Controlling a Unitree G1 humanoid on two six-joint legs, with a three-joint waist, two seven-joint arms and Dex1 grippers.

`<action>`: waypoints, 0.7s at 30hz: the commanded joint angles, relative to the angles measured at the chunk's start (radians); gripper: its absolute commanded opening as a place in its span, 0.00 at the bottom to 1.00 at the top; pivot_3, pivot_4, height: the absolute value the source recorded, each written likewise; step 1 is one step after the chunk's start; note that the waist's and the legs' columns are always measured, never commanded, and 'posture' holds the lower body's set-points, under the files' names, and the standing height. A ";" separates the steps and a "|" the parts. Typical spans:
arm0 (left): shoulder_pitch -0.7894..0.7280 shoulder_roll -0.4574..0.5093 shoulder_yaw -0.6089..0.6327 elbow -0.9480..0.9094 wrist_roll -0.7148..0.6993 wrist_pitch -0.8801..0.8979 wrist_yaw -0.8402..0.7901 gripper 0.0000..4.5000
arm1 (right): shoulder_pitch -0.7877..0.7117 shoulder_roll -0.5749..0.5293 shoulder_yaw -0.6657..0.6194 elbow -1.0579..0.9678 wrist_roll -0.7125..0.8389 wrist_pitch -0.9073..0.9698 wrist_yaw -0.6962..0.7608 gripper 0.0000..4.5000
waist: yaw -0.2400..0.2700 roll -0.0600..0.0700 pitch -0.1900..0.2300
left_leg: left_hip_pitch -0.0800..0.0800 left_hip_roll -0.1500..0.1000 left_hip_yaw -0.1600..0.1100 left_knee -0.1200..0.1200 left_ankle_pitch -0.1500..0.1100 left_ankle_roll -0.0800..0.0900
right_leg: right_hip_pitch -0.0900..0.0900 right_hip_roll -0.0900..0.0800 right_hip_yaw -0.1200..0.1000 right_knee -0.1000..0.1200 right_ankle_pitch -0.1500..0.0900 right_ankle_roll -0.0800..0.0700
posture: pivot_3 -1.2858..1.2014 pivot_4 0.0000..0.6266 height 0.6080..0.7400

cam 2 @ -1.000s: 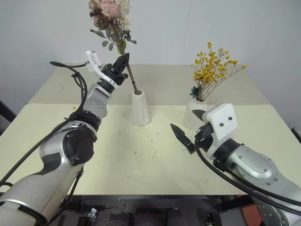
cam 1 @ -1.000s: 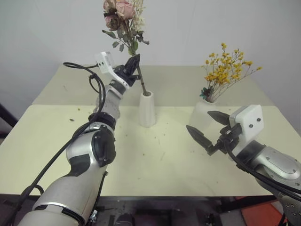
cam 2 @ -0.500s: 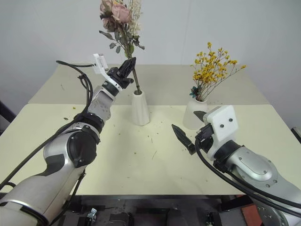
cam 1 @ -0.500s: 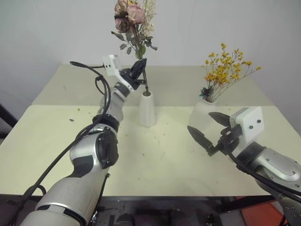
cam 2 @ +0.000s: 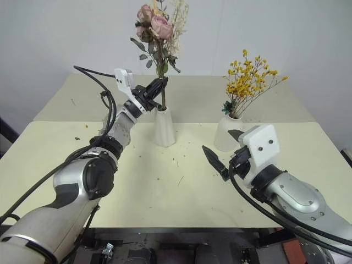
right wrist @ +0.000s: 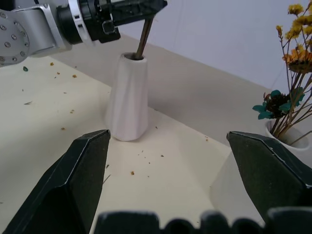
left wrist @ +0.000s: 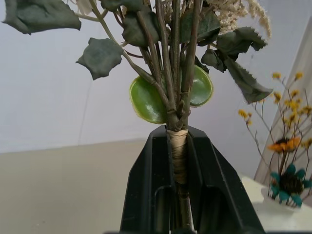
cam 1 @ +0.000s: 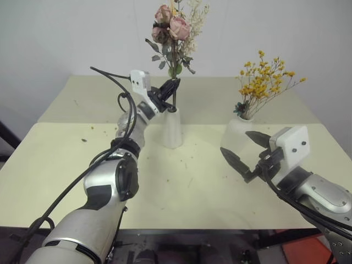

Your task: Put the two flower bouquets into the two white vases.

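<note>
Next, my left gripper lets go of the pink rose bouquet down in the opening of the tall slim white vase [cam 1: 173, 109].
A bouquet of dusty pink roses [cam 1: 171, 27] with green leaves stands upright, its stem going down into the mouth of the tall slim white vase [cam 1: 172, 127] at the table's middle. My left gripper [cam 1: 172, 88] is shut on the wrapped stem [left wrist: 178, 151] just above the vase's rim. The yellow-orange bouquet [cam 1: 263, 80] stands in the shorter rounded white vase [cam 1: 236, 137] to the right. In front of that vase my right gripper [cam 1: 242, 151] hovers open with nothing between its fingers.
The pale yellow table [cam 1: 66, 165] carries small scattered plant crumbs near the tall vase. A white wall rises behind the table's far edge. The table's front edge lies close below both arms.
My left gripper has swung the rose bouquet rightwards from a leftward lean to upright and lowered it, so the stem stands deeper in the tall vase. The right gripper has not moved.
</note>
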 commanded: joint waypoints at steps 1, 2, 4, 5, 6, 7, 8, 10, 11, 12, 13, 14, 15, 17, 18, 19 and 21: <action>0.007 0.007 -0.014 -0.023 0.014 -0.040 -0.005 0.03 | 0.002 0.007 -0.015 -0.012 -0.019 -0.038 0.011 1.00 | 0.000 0.000 0.000 | 0.000 0.000 0.000 0.000 0.000 0.000 | 0.000 0.000 0.000 0.000 0.000 0.000 | 0.52 0.24 1.00; 0.011 0.007 -0.016 -0.024 0.015 -0.042 -0.007 0.03 | 0.004 0.007 -0.014 -0.011 -0.023 -0.040 0.013 1.00 | 0.000 0.000 0.000 | 0.000 0.000 0.000 0.000 0.000 0.000 | 0.000 0.000 0.000 0.000 0.000 0.000 | 0.52 0.24 1.00; 0.017 0.007 -0.019 -0.025 0.015 -0.047 -0.008 0.03 | 0.004 0.008 -0.011 -0.009 -0.030 -0.043 0.019 1.00 | 0.000 0.000 0.000 | 0.000 0.000 0.000 0.000 0.000 0.000 | 0.000 0.000 0.000 0.000 0.000 0.000 | 0.52 0.24 1.00; 0.019 0.007 -0.016 -0.026 0.011 -0.048 -0.007 0.03 | 0.004 0.009 -0.011 -0.008 -0.033 -0.044 0.022 1.00 | 0.000 0.000 0.000 | 0.000 0.000 0.000 0.000 0.000 0.000 | 0.000 0.000 0.000 0.000 0.000 0.000 | 0.52 0.24 1.00; 0.021 0.006 -0.015 -0.028 0.008 -0.050 -0.009 0.03 | 0.004 0.010 -0.011 -0.007 -0.034 -0.044 0.024 1.00 | 0.000 0.000 0.000 | 0.000 0.000 0.000 0.000 0.000 0.000 | 0.000 0.000 0.000 0.000 0.000 0.000 | 0.52 0.24 1.00; 0.026 0.007 -0.023 -0.030 0.015 -0.059 -0.010 0.03 | 0.002 0.010 -0.011 -0.005 -0.035 -0.044 0.026 1.00 | 0.000 0.000 0.000 | 0.000 0.000 0.000 0.000 0.000 0.000 | 0.000 0.000 0.000 0.000 0.000 0.000 | 0.52 0.24 1.00; 0.031 0.008 -0.031 -0.032 0.023 -0.067 -0.015 0.03 | 0.001 0.010 -0.011 -0.003 -0.037 -0.043 0.027 1.00 | 0.000 0.000 0.000 | 0.000 0.000 0.000 0.000 0.000 0.000 | 0.000 0.000 0.000 0.000 0.000 0.000 | 0.52 0.24 1.00; 0.043 0.008 -0.037 -0.035 0.023 -0.074 -0.032 0.03 | -0.002 0.011 -0.007 -0.001 -0.041 -0.038 0.026 1.00 | 0.000 0.000 0.000 | 0.000 0.000 0.000 0.000 0.000 0.000 | 0.000 0.000 0.000 0.000 0.000 0.000 | 0.52 0.24 1.00; 0.045 0.008 -0.036 -0.035 0.021 -0.074 -0.037 0.03 | -0.003 0.012 -0.006 0.002 -0.044 -0.037 0.027 1.00 | -0.001 0.000 0.000 | 0.000 0.000 0.000 0.000 0.000 0.000 | 0.000 0.000 0.000 0.000 0.000 0.000 | 0.52 0.24 1.00; 0.048 0.008 -0.036 -0.036 0.020 -0.075 -0.042 0.03 | -0.004 0.013 -0.004 0.005 -0.047 -0.037 0.029 1.00 | -0.001 0.000 0.000 | 0.001 0.000 0.000 0.000 0.000 0.000 | 0.000 0.000 0.000 0.000 0.000 0.000 | 0.52 0.24 1.00; 0.051 0.009 -0.036 -0.037 0.020 -0.075 -0.048 0.03 | -0.004 0.014 -0.002 0.008 -0.050 -0.037 0.031 1.00 | -0.001 0.000 0.000 | 0.001 0.000 0.000 0.000 0.000 0.000 | 0.000 0.000 0.000 0.000 0.000 0.000 | 0.52 0.24 1.00; 0.053 0.009 -0.035 -0.038 0.019 -0.076 -0.051 0.03 | -0.004 0.014 0.000 0.011 -0.052 -0.038 0.033 1.00 | 0.000 0.000 0.000 | 0.001 0.000 0.000 0.000 0.000 0.000 | 0.000 0.000 0.000 0.000 0.000 0.000 | 0.52 0.24 1.00; 0.053 0.009 -0.031 -0.039 0.016 -0.075 -0.050 0.03 | -0.006 0.015 0.002 0.016 -0.055 -0.038 0.035 1.00 | 0.000 0.000 0.000 | 0.001 0.000 0.000 0.000 0.000 0.000 | 0.000 0.000 0.000 0.000 0.000 0.000 | 0.52 0.24 1.00; 0.052 0.010 -0.025 -0.039 0.009 -0.071 -0.049 0.03 | -0.011 0.018 0.005 0.025 -0.059 -0.038 0.038 1.00 | 0.000 0.000 0.000 | 0.001 0.000 0.000 0.000 0.000 0.000 | 0.000 0.000 0.000 0.000 0.000 0.000 | 0.52 0.24 1.00; 0.051 0.010 -0.025 -0.040 0.010 -0.071 -0.049 0.03 | -0.015 0.019 0.008 0.030 -0.062 -0.039 0.040 1.00 | 0.000 0.000 0.000 | 0.000 0.000 0.000 0.000 0.000 0.000 | 0.000 0.000 0.000 0.000 0.000 0.000 | 0.52 0.24 1.00; 0.051 0.010 -0.026 -0.040 0.012 -0.073 -0.049 0.03 | -0.018 0.019 0.010 0.033 -0.065 -0.041 0.042 1.00 | 0.000 0.000 0.000 | 0.000 0.000 0.000 0.000 0.000 0.000 | 0.000 0.000 0.000 0.000 0.000 0.000 | 0.52 0.24 1.00; 0.053 0.014 -0.023 -0.042 0.008 -0.072 -0.061 0.03 | -0.026 0.022 0.020 0.041 -0.074 -0.043 0.045 1.00 | -0.001 0.000 0.000 | 0.001 0.000 0.000 0.000 0.000 0.000 | 0.000 0.000 0.000 0.000 0.000 0.000 | 0.52 0.24 1.00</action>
